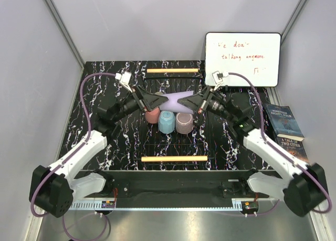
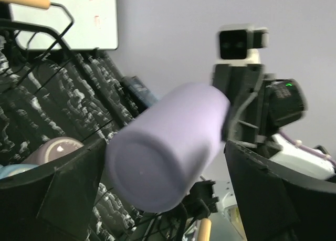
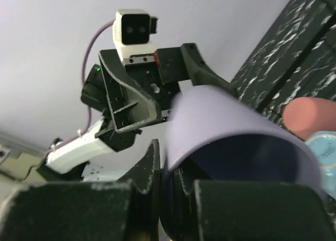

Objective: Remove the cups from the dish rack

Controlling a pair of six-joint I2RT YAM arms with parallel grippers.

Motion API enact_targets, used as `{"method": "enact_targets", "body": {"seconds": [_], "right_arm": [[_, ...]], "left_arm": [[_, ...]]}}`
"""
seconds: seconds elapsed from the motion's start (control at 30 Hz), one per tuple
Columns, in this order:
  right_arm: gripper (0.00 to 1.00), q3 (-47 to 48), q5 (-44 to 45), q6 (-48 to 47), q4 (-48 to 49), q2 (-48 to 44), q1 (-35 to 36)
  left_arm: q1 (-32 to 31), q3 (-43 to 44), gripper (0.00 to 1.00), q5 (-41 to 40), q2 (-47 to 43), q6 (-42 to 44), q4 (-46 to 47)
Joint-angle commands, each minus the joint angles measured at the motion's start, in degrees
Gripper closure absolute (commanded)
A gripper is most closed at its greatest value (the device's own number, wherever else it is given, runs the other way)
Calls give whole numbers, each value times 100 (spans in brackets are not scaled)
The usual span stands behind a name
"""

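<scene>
Next, my right gripper sets the lavender cup down and releases it on the table (image 1: pixel 223 104) beside the dish rack, just in front of the whiteboard.
A lavender cup (image 1: pixel 173 100) hangs on its side above the dish rack (image 1: pixel 173 146), between my two grippers. My right gripper (image 1: pixel 185 101) is shut on its rim, one finger inside and one outside, as the right wrist view (image 3: pixel 169 162) shows. My left gripper (image 1: pixel 160 101) is open, with its jaws either side of the cup's base (image 2: pixel 152 167). A gap shows at the right finger (image 2: pixel 262 188). A coral cup (image 1: pixel 152 115), a light blue cup (image 1: pixel 166 121) and a mauve cup (image 1: pixel 184 122) stand upside down in the rack. The olive-grey mug is out of view.
The rack has a wooden bar at the far end (image 1: pixel 172 70) and one at the near end (image 1: pixel 174 158). A whiteboard (image 1: pixel 242 52) leans at the back right. Two books (image 1: pixel 283 120) lie at the table's right edge.
</scene>
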Motion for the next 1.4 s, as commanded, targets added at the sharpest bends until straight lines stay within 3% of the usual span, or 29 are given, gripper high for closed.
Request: {"method": "enact_targets", "body": {"seconds": [0.0, 0.1, 0.13, 0.27, 0.37, 0.43, 0.6, 0.7, 0.8, 0.97, 1.37], "right_arm": [[100, 249, 817, -1114, -1636, -895, 41], [100, 486, 1413, -1527, -2585, -1255, 50], [100, 591, 1616, -1693, -3023, -1360, 41], [100, 1162, 3247, -1994, -4588, -1274, 41], [100, 1943, 4915, -2196, -6003, -809, 41], [100, 2583, 5579, -2353, -6793, -335, 24], [100, 3805, 7373, -3109, -7499, 666, -29], [100, 4500, 7105, -3207, -7745, 1290, -633], [100, 4958, 6086, -3041, -7956, 1994, -1276], [100, 5250, 5531, -2908, -8186, 3224, -1488], [100, 5742, 4915, -2820, -8133, 4588, -1629]], "left_arm": [[58, 655, 1, -530, -337, 774, -1164], [146, 787, 1, -1249, -564, 835, -1787], [173, 814, 1, -2000, -653, 835, -2390], [234, 796, 1, -3210, -1066, 730, -3159], [234, 972, 1, -3984, -1172, 660, -3967], [234, 1183, 1, -4335, -1137, 677, -4627], [234, 1429, 1, -4978, -1137, 686, -5717], [234, 1500, 1, -5268, -1093, 800, -6026], [234, 1526, 1, -5286, -988, 905, -6166], [226, 1491, 1, -5233, -803, 941, -6386], [234, 1087, 1, -5190, -619, 967, -6448]]}}
